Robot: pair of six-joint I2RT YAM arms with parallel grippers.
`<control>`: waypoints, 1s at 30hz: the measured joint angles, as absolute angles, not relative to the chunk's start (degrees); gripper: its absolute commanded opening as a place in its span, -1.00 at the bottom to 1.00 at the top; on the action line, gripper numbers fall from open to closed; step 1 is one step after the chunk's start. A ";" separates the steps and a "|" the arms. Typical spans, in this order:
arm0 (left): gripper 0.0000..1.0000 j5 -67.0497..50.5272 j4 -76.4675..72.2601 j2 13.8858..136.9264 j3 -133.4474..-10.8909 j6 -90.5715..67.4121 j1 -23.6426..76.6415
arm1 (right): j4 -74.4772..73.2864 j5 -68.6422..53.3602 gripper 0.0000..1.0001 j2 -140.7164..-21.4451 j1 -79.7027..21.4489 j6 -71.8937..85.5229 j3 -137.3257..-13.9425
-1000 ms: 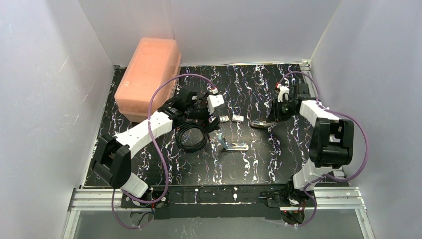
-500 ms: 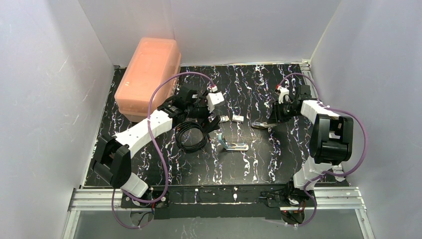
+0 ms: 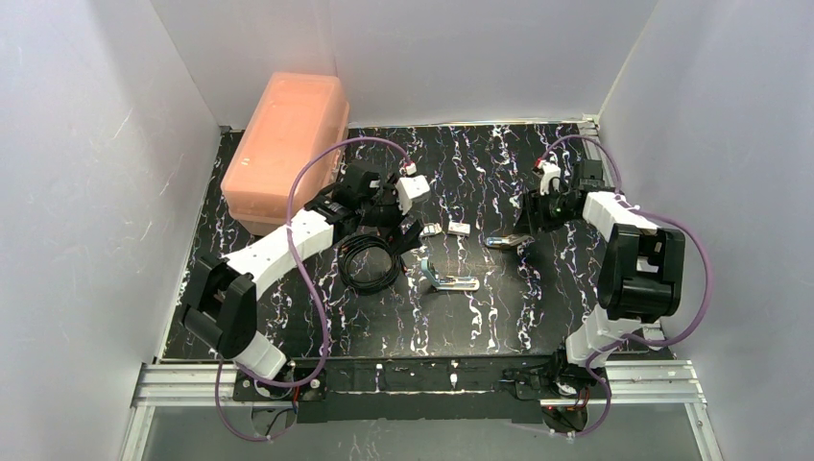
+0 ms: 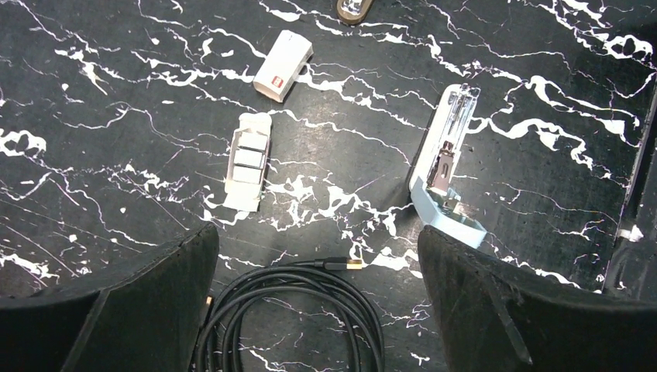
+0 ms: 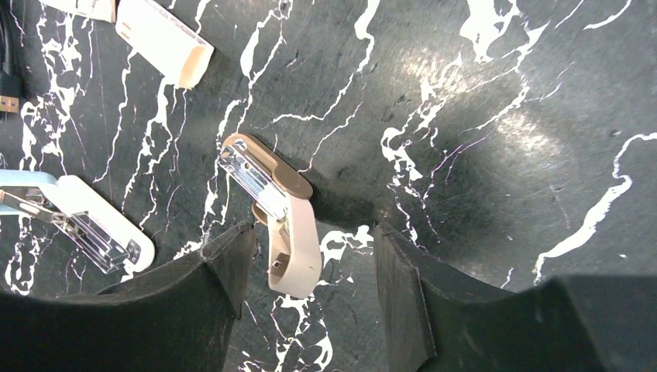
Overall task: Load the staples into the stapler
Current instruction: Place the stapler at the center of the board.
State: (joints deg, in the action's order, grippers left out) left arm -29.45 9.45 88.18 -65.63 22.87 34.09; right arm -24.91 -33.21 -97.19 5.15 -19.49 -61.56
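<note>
Next, I close my left gripper on the cable-side end [image 3: 426,230] [image 4: 245,184] of the staples' pale sleeve, which is the end farther from the small white block.
The light-blue stapler [image 4: 445,167] lies hinged open on the black marbled table, its silver channel showing; it is also visible at centre in the top view [image 3: 443,274] and at the left edge of the right wrist view [image 5: 85,221]. The staples [image 4: 248,159] sit as silvery strips in a pale unfolded sleeve to the stapler's left. My left gripper [image 4: 316,232] is open and empty above a coiled cable, short of both. My right gripper [image 5: 314,232] is open around the end of a tan stapler, with a gap on each side.
The tan stapler [image 5: 283,225] lies open between the right fingers. A small white block [image 4: 283,54] rests beyond the staples. A coiled black cable [image 4: 294,310] lies under the left gripper. A large orange lidded box [image 3: 286,144] stands at the back left. White walls enclose the table.
The right jaws have spread apart and let go of the tan stapler, which stays on the table. The left jaws have widened slightly and the left wrist drew back a little.
</note>
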 measured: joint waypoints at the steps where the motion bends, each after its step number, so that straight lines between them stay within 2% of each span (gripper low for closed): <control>1: 0.97 -29.45 9.47 88.49 -65.67 22.74 33.91 | -24.93 -33.19 0.33 -96.90 5.15 -19.44 -61.73; 8: 0.96 -29.39 11.16 93.71 -68.84 21.63 32.36 | -24.14 -33.21 0.33 -94.39 5.17 -19.22 -65.01; 13: 0.83 -29.26 13.06 99.57 -73.49 21.06 31.55 | -23.42 -33.23 0.29 -91.85 4.29 -19.20 -67.46; 24: 0.71 -29.32 13.39 107.94 -77.38 18.55 31.22 | -21.93 -29.95 0.26 -90.94 -11.38 -18.28 -71.00; 30: 0.77 -29.36 13.87 114.54 -81.78 20.69 31.22 | -21.91 -30.20 0.26 -91.24 -12.05 -17.72 -72.12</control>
State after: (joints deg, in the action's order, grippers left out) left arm -29.36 13.87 114.54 -81.78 20.69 31.22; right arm -21.91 -30.20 -91.24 -12.05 -17.72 -72.12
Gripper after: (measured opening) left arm 0.873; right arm 0.633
